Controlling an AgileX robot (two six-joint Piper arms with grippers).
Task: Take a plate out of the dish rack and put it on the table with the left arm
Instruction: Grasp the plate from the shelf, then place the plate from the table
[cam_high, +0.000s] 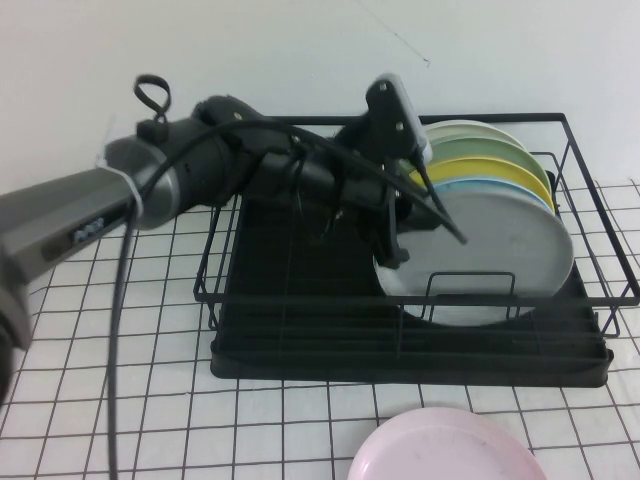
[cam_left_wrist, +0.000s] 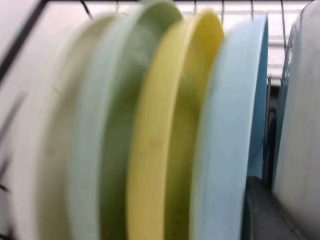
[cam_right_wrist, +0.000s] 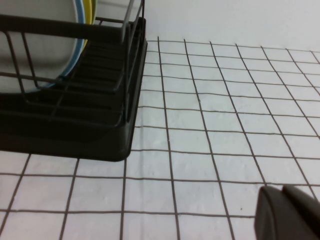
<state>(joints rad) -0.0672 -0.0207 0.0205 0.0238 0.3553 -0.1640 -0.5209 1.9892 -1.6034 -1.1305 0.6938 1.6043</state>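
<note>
Next, the left gripper releases the grey plate on top of the pale pink plate (cam_high: 448, 452) in front of the rack. The grey plate still stands upright in the rack.
The pale grey plate (cam_high: 490, 255) stands upright at the front of a row of plates in the black dish rack (cam_high: 300, 335). My left arm reaches into the rack from the left. My left gripper (cam_high: 392, 240) straddles the grey plate's left rim and is shut on it. In the left wrist view one black finger (cam_left_wrist: 260, 210) lies between the light blue plate (cam_left_wrist: 230, 140) and the grey plate (cam_left_wrist: 305, 125). My right gripper (cam_right_wrist: 287, 212) is shut and empty, low over the table (cam_right_wrist: 210, 125) to the right of the rack (cam_right_wrist: 75, 125). It is out of the high view.
Behind the grey plate stand light blue (cam_high: 490, 183), yellow (cam_high: 500, 165), green and cream plates. A pale pink plate (cam_high: 445, 450) lies on the grid cloth (cam_high: 120, 400) at the front edge. The rack's wire rim surrounds the plates.
</note>
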